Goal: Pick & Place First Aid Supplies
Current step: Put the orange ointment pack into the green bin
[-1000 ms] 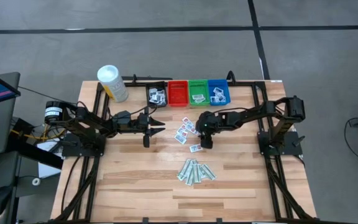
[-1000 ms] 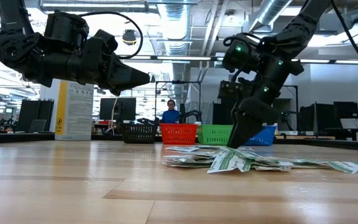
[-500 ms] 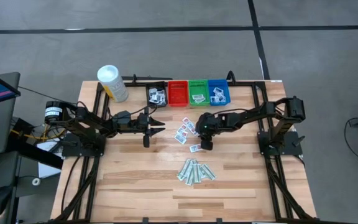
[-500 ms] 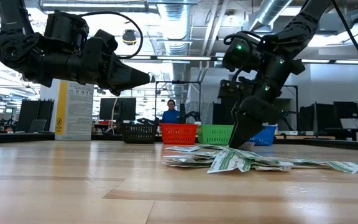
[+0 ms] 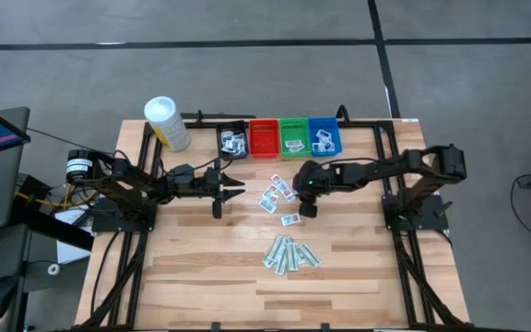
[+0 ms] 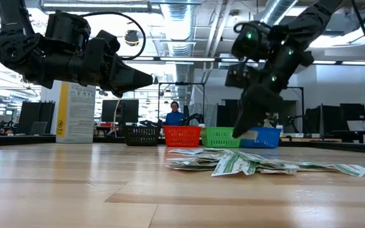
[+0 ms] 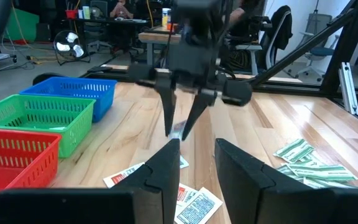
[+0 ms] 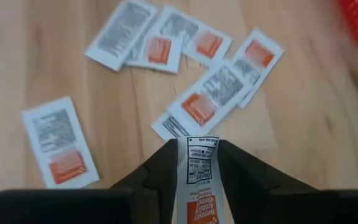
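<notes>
Next, I release the white packet with my right gripper atop the packets inside the green bin (image 5: 291,141). The white packet hangs above the scattered packets now.
The first aid supplies are white packets with orange-red print, scattered mid-table (image 5: 275,195) (image 8: 201,102), and pale-green wrapped strips lying in a heap nearer the front (image 5: 290,254) (image 6: 246,164). One packet lies alone (image 5: 290,219) beside my right gripper. My right gripper (image 5: 308,208) (image 6: 239,132) hangs just above the scattered packets, shut on one white packet (image 8: 197,155). My left gripper (image 5: 235,191) (image 7: 196,146) waits open left of the packets, held level above the table and pointing toward them. My right gripper pinches a white packet with orange print between its two fingers, coming from above and pointing down. The packet's printed end (image 8: 197,148) sticks out past the fingertips. It is lifted clear of the table and of the other packets below.
Along the far edge stand a black bin (image 5: 233,140), a red bin (image 5: 264,138), a green bin (image 5: 294,136) and a blue bin (image 5: 324,136); the black, green and blue ones hold packets. A white canister (image 5: 166,123) stands at the far left. Bare wood lies near the front edge.
My right gripper has risen from the table top with the packet between its fingers, lifting it clear of the other packets; its arm has drawn back a little toward the table's right. The left arm has kept still.
</notes>
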Action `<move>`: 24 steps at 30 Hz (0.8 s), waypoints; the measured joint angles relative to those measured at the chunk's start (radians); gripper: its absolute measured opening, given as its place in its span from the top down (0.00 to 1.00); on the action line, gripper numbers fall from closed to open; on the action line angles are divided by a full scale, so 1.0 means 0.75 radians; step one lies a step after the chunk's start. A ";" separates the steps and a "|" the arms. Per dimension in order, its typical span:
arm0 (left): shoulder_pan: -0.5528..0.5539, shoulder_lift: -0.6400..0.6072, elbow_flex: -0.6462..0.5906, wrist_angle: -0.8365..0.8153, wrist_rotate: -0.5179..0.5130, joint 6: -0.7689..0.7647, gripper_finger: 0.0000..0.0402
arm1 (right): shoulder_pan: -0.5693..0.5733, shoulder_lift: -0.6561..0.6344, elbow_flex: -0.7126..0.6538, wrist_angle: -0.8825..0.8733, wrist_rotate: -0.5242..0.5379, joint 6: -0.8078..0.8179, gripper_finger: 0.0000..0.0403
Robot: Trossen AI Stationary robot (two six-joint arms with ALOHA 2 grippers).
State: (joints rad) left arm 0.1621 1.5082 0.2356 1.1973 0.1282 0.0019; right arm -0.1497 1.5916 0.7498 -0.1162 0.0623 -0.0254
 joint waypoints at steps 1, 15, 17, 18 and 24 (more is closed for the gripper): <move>0.000 0.000 0.000 0.000 0.000 0.000 0.75 | -0.004 -0.015 0.000 0.004 -0.003 -0.001 0.73; 0.000 0.000 0.000 0.000 0.000 0.000 0.75 | -0.128 -0.107 0.004 0.514 0.311 -0.199 0.74; 0.000 0.000 0.000 0.001 0.000 0.000 0.75 | -0.171 -0.094 0.005 0.588 0.340 -0.247 0.74; 0.000 0.000 0.000 0.001 0.000 0.000 0.75 | -0.195 -0.086 0.005 0.626 0.344 -0.254 0.74; 0.000 0.000 0.000 0.001 0.000 0.000 0.75 | -0.351 -0.085 0.005 0.646 0.338 -0.160 0.74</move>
State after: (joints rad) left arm 0.1621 1.5082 0.2356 1.1976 0.1281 0.0021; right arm -0.4130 1.5276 0.7532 0.3684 0.3157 -0.1454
